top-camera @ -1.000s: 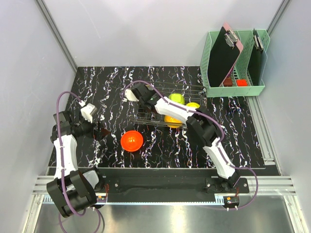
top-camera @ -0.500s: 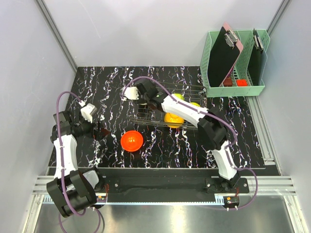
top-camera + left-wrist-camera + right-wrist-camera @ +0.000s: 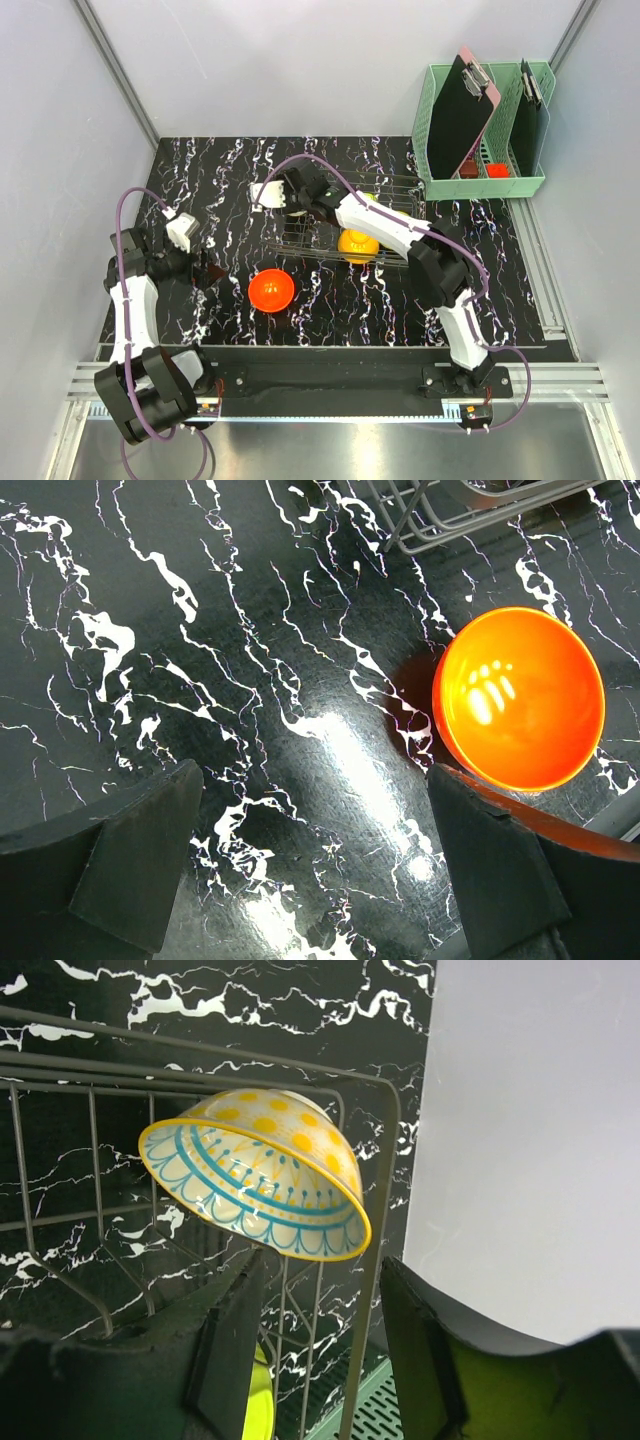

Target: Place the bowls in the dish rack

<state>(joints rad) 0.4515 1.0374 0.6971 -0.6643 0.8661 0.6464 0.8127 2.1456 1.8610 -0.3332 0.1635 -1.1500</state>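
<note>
The cream-white bowl slants at the dish rack's end, so next my right gripper takes the bowl's rim [image 3: 355, 1253] and shifts it farther into the rack.
A cream-white bowl [image 3: 255, 1185] with yellow dots and a teal pattern sits tilted on its side at the left end of the wire dish rack [image 3: 385, 1160]. In the top view this bowl [image 3: 266, 192] lies at the rack's [image 3: 395, 183] left end. My right gripper [image 3: 320, 1350] [image 3: 286, 196] stands open just below it, apart from it, with a rack wire between its fingers. An orange bowl [image 3: 357, 245] and a yellow-green bowl [image 3: 399, 215] sit in the rack. A red-orange bowl [image 3: 271, 290] [image 3: 520, 710] stands on the table. My left gripper [image 3: 315, 865] [image 3: 205, 270] is open and empty beside it.
A mint-green plastic basket [image 3: 480, 185] holding clipboards [image 3: 462, 115] stands at the back right, just beyond the rack. Grey walls close in the black marbled table [image 3: 200, 190] on the left, back and right. A lime bowl edge [image 3: 255, 1400] shows under the right gripper.
My right gripper has opened and let go of the cream-white bowl, which now rests tilted at the rack's left end. The right arm's elbow has swung right. The left arm has not moved.
</note>
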